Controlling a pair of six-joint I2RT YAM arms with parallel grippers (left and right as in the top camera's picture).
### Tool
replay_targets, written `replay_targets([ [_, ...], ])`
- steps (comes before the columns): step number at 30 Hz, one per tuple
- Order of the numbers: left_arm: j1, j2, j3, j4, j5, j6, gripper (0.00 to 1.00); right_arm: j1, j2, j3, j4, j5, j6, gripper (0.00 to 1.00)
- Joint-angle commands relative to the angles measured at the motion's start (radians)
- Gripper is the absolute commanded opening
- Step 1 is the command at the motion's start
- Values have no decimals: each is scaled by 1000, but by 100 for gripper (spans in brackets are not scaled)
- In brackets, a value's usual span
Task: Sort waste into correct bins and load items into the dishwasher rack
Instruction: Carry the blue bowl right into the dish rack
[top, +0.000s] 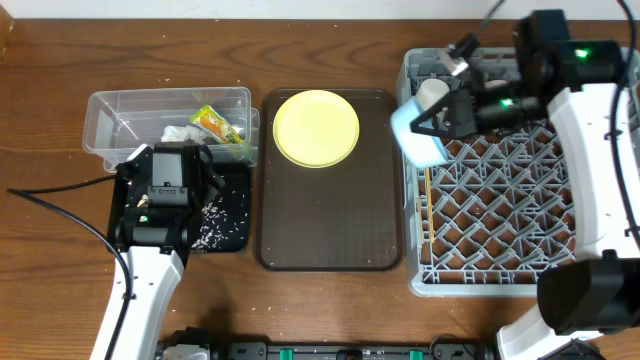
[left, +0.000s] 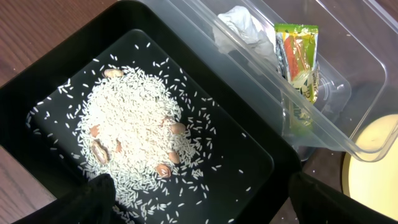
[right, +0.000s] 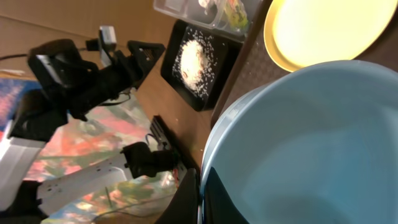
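I need to release the light blue bowl from my right gripper in the grey dishwasher rack, diagonally (top: 469, 152) in front of the whitish cup.
My right gripper (top: 432, 122) is shut on the rim of the light blue bowl (top: 420, 135), held tilted above the left edge of the grey dishwasher rack (top: 500, 250); the bowl fills the right wrist view (right: 311, 149). A whitish bowl or cup (top: 433, 92) sits in the rack's far left corner. The yellow plate (top: 316, 127) lies on the brown tray (top: 330, 230). My left gripper (left: 199, 199) is open and empty over the black tub (left: 56, 93), which holds white rice (left: 134, 130). The clear tub (top: 110, 110) holds the green-and-orange wrapper (left: 297, 53) and the white scrap (left: 245, 28). The chopsticks stand along the left side of the rack.
Stray rice grains lie around the pile in the black tub left of the brown tray. A black cable (top: 60, 210) runs across the table at the left. A few brown beans (left: 99, 149) lie in the rice. Bare wood lies in front of the tubs.
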Motion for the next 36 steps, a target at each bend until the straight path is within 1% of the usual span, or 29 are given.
replay_targets([
  [1,4,4,26,-1,-6,-5,92,-76,-27,-73,-17,-165,-161,1],
  [3,4,4,26,-1,-6,-5,92,-116,-27,-124,-18,-212,-208,1],
  [7,4,4,26,-1,-6,-5,92,-215,-27,-265,-11,-343,-347,1],
  [11,4,4,26,-1,-6,-5,92,-320,-27,-424,56,-476,-435,1],
  [16,4,4,26,-1,-6,-6,92,-409,-27,-587,219,-523,-438,1],
  [22,4,4,26,-1,-5,-6,92,-439,-27,-714,404,-527,-437,1],
  [25,4,4,26,-1,-5,-6,92,-438,-27,-740,448,-527,-437,1],
  [29,4,4,26,-1,-2,-6,92,-438,-27,-747,463,-528,-436,1],
  [36,4,4,26,0,13,-6,92,-424,-27,-747,499,-527,-357,1],
])
